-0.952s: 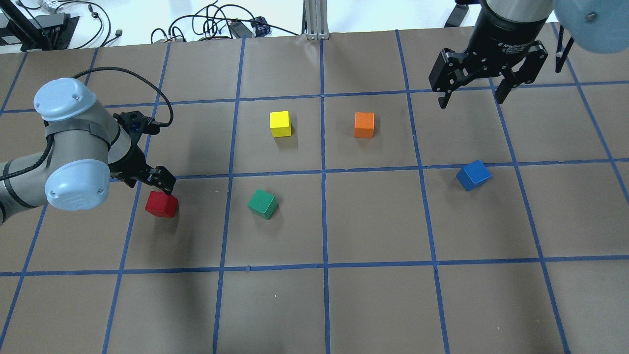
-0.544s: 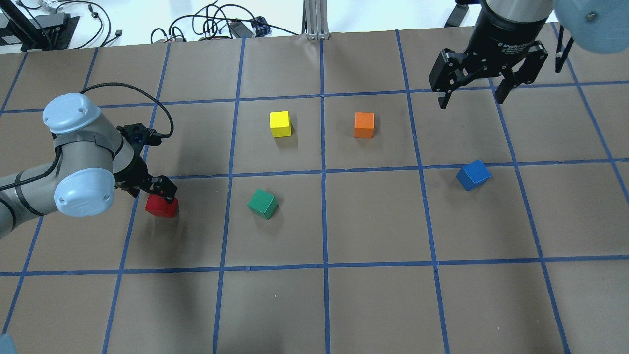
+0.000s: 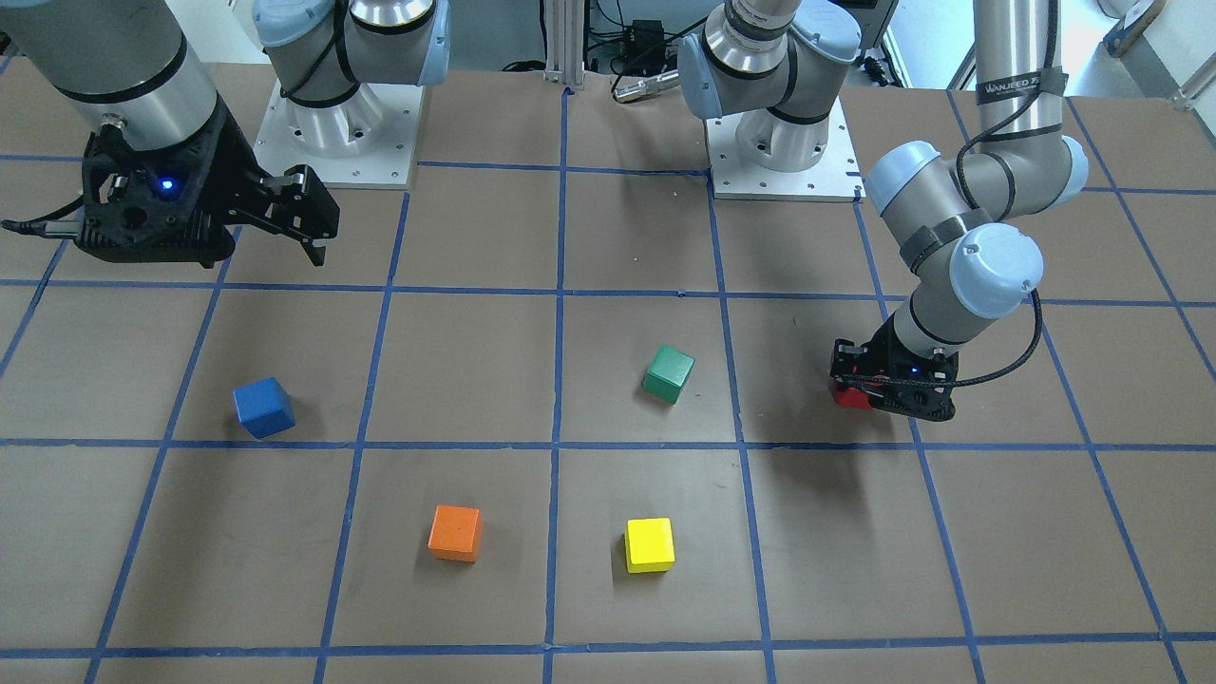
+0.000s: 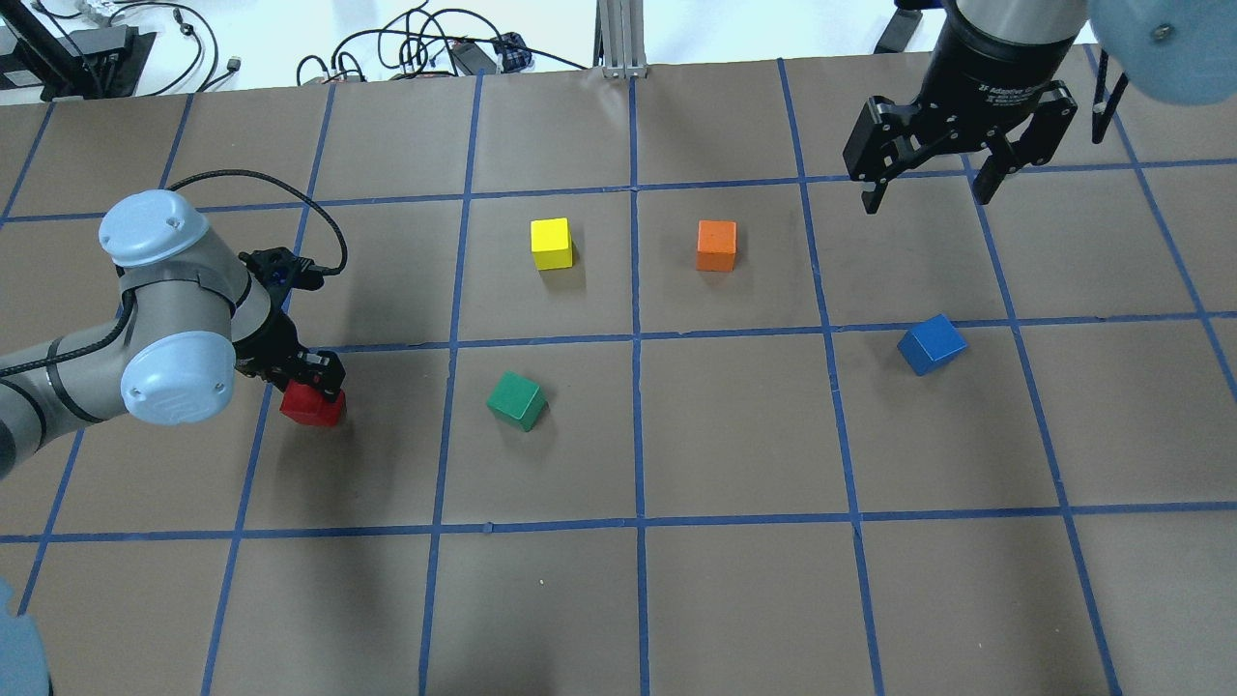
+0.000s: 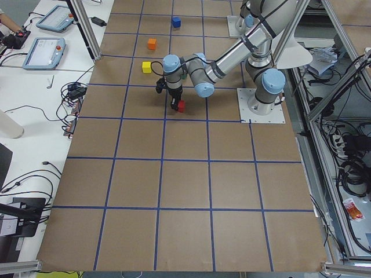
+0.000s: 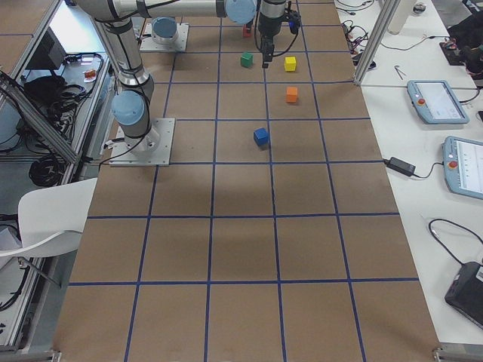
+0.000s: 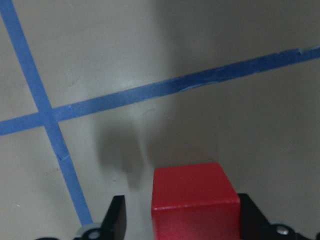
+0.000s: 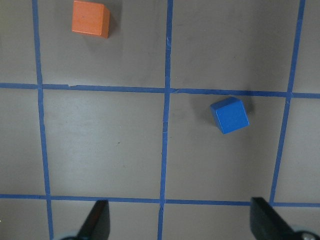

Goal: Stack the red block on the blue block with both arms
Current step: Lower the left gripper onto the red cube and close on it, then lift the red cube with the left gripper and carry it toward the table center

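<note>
I need to release the red block from my left gripper on the blue tape crossing (image 3: 549, 448) between the green and orange cubes.
The red block (image 4: 311, 410) sits on the brown table at the left. My left gripper (image 4: 307, 391) is down around it. In the left wrist view the red block (image 7: 195, 200) lies between the two black fingers, against the right one, with a gap to the left finger (image 7: 117, 217); the jaws are open. The blue block (image 4: 931, 343) sits turned at the right and also shows in the right wrist view (image 8: 230, 115). My right gripper (image 4: 928, 198) hangs open and empty, high over the far right, beyond the blue block.
A green cube (image 4: 516, 400) sits right of the red block. A yellow cube (image 4: 551, 243) and an orange cube (image 4: 716, 245) sit farther back near the middle. Blue tape lines grid the table (image 4: 734, 599).
My left gripper has come down from just above the red block to around it, and the block has shifted slightly left. The right arm has not moved.
</note>
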`<state>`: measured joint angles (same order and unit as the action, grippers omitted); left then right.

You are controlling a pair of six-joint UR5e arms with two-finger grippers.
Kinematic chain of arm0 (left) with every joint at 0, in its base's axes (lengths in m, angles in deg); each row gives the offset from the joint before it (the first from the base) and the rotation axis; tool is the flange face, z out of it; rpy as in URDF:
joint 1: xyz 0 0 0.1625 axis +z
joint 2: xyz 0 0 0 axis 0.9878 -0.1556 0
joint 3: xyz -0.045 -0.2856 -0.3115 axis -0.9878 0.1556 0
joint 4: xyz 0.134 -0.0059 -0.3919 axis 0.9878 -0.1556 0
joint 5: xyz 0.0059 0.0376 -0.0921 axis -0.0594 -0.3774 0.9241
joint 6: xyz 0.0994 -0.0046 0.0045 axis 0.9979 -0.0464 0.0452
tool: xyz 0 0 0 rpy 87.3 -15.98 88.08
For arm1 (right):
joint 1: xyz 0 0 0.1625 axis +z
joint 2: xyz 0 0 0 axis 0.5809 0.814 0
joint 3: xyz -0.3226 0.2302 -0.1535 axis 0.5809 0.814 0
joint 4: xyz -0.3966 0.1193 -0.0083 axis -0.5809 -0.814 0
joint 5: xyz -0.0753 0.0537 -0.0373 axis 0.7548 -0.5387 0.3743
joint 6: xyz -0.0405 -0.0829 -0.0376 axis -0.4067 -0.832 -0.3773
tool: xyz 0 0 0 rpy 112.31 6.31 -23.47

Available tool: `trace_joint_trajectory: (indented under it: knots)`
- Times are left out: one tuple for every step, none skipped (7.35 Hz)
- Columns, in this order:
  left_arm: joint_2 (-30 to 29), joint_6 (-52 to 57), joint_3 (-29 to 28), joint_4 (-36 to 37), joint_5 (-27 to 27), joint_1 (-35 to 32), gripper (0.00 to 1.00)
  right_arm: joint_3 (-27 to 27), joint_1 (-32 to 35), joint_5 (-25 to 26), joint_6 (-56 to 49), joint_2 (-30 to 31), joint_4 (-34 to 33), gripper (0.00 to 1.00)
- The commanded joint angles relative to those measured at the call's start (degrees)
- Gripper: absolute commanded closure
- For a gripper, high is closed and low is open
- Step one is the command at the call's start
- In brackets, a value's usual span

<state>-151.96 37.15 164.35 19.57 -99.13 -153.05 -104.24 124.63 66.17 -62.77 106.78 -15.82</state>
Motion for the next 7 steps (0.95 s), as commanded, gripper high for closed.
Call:
trace_joint_trajectory:
  knots:
    - [0.58, -0.33, -0.89, -0.11, -0.13, -0.34, 1.0, 0.0, 0.0, 0.0, 0.0, 0.0, -0.11, 0.0]
    - [1.46, -0.5, -3.85, -1.94, -0.31, -1.38, 1.0, 0.0, 0.0, 0.0, 0.0, 0.0, -0.02, 0.0]
    - [1.47, -2.24, -8.93, -7.7, -0.13, -2.96, 1.0, 0.09, 0.0, 0.0, 0.0, 0.0, -0.11, 0.0]
    - [0.42, -8.53, -15.59, -13.5, -0.22, -6.98, 1.0, 0.0, 0.0, 0.0, 0.0, 0.0, -0.11, 0.0]
    - [-1.33, -15.37, -22.79, -18.78, 1.96, -11.46, 1.0, 0.0, 0.0, 0.0, 0.0, 0.0, -0.11, 0.0]
    - [-3.69, -24.14, -28.7, -22.05, 4.85, -16.29, 1.0, 0.09, 0.0, 0.09, 0.0, 0.0, -0.11, 0.0]
    - [-6.5, -31.37, -32.76, -22.17, 5.66, -21.9, 1.0, 0.0, 0.0, 0.0, -0.09, 0.0, -0.11, 0.0]
